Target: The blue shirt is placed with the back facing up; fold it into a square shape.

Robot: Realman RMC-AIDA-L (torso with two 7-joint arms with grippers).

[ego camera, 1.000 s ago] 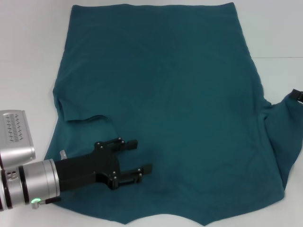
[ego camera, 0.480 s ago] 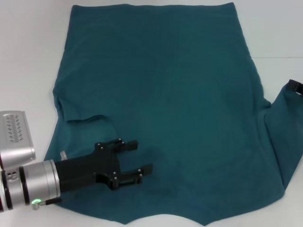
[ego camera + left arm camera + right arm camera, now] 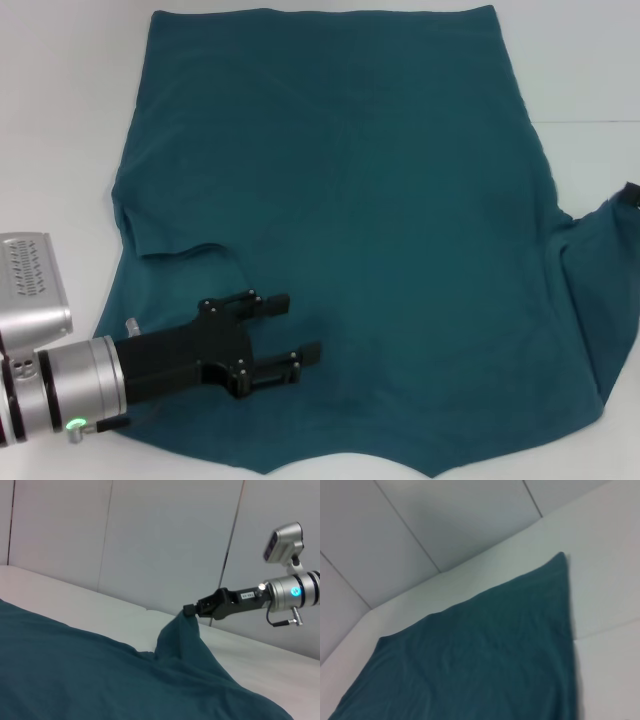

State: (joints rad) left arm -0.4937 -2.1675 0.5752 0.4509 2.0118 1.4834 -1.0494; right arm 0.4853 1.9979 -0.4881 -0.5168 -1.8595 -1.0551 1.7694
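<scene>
My right gripper is going to release the sleeve tip on the back of the blue shirt, slightly inward from the armpit [image 3: 476, 203]. The sleeve tip is now lifted off the table.
The blue shirt [image 3: 380, 200] lies spread flat on the white table [image 3: 60, 120]. Its left sleeve is folded in over the body. My left gripper [image 3: 296, 326] hovers open over the shirt's near left part, with nothing between its fingers. At the right edge of the head view only a black tip of my right gripper [image 3: 631, 193] shows. In the left wrist view the right gripper [image 3: 190, 611] is shut on the tip of the right sleeve and holds it lifted off the table. The right wrist view shows the shirt [image 3: 485, 655] stretching away, with white table and grey wall panels beyond it.
Bare white table surrounds the shirt, with a seam line [image 3: 590, 122] on the right. Grey wall panels [image 3: 165, 540] stand behind the table. The shirt's hem [image 3: 320, 10] lies at the far edge and its collar side at the near edge.
The lifted right sleeve tip rose and shifted inward half a second ago, then moved back out and lower toward the right edge. The left gripper has hardly moved.
</scene>
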